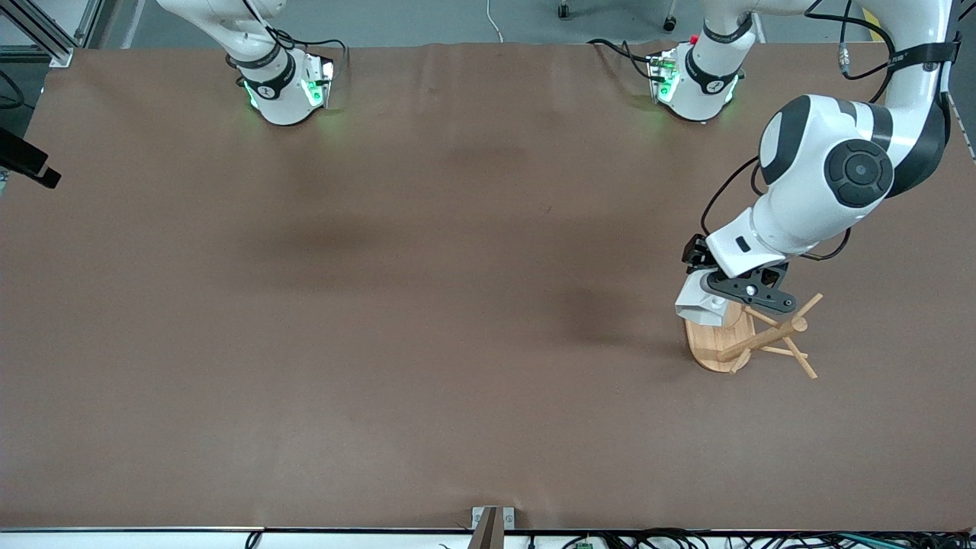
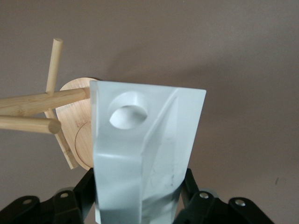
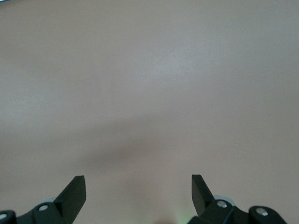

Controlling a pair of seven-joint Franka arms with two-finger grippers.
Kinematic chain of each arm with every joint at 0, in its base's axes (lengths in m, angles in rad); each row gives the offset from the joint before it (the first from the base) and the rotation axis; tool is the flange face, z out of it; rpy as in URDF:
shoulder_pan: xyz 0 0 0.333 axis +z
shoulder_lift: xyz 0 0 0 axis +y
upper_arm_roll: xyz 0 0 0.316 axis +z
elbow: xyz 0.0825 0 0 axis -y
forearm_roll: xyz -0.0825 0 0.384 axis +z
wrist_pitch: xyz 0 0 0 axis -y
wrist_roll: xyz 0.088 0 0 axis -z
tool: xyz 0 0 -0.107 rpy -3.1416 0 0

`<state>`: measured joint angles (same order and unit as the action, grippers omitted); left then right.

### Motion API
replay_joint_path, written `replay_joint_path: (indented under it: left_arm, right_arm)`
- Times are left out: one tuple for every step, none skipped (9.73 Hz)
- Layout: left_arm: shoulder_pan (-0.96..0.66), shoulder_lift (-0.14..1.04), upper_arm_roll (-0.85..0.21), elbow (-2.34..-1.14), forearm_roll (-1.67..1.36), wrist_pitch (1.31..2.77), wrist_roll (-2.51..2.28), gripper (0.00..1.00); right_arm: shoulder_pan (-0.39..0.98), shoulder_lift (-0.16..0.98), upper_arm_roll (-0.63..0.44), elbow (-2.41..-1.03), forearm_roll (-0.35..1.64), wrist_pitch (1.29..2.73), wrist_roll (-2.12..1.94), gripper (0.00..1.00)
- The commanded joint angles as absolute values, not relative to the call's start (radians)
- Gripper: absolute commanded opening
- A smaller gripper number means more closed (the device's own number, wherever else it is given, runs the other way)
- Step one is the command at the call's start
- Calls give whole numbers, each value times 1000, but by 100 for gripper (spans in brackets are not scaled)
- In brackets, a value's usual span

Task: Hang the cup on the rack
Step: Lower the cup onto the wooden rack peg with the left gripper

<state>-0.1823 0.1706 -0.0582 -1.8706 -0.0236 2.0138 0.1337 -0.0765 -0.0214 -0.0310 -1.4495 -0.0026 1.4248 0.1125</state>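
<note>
The robot's left gripper will release the white faceted cup on the thin peg jutting over the rack's oval base [image 1: 747, 333] [image 2: 67, 122].
The white faceted cup [image 1: 700, 301] is held in my left gripper [image 1: 715, 291], which is shut on its sides, over the rack's oval base [image 1: 713, 347] at the left arm's end of the table. In the left wrist view the cup [image 2: 145, 149] fills the middle, and its handle tab with the round hole [image 2: 128, 110] points toward the rack. The bamboo rack [image 1: 770, 335] stands with its post and thin pegs beside the cup. Its pegs [image 2: 28, 123] and base [image 2: 77, 135] show close to the cup, not through the hole. My right gripper [image 3: 138, 186] is open and empty over bare table.
The brown table cover [image 1: 427, 305] spreads wide toward the right arm's end. A black device [image 1: 27, 164] juts in at the table's edge at the right arm's end. A small metal bracket [image 1: 492, 522] sits at the edge nearest the front camera.
</note>
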Motion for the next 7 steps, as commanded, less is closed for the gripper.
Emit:
replay_joint_path:
  left_arm:
    - [-175, 179, -31, -1908, -38, 2042, 202, 1]
    - [-169, 183, -20, -1910, -38, 2060, 227, 1]
    - [-163, 195, -11, -1910, -40, 2072, 253, 1]
    - [-161, 202, -11, -1910, -40, 2088, 253, 1]
    - [-161, 210, -9, -1910, -41, 2097, 253, 2]
    - [-161, 213, -9, -1910, -43, 2106, 253, 2]
    - [-157, 219, -8, -1908, -43, 2109, 253, 2]
  right_arm:
    - [-87, -18, -21, -1436, -5, 1424, 103, 100]
    - [-86, -18, -20, -1434, -12, 1424, 101, 100]
    - [-81, -18, -17, -1434, -14, 1420, 98, 100]
    - [-78, -20, -15, -1434, -15, 1420, 91, 100]
    - [-80, -20, -17, -1434, -15, 1419, 75, 100]
    - [-80, -20, -18, -1436, -15, 1416, 40, 100]
    - [-80, -20, -17, -1437, -17, 1413, 43, 100]
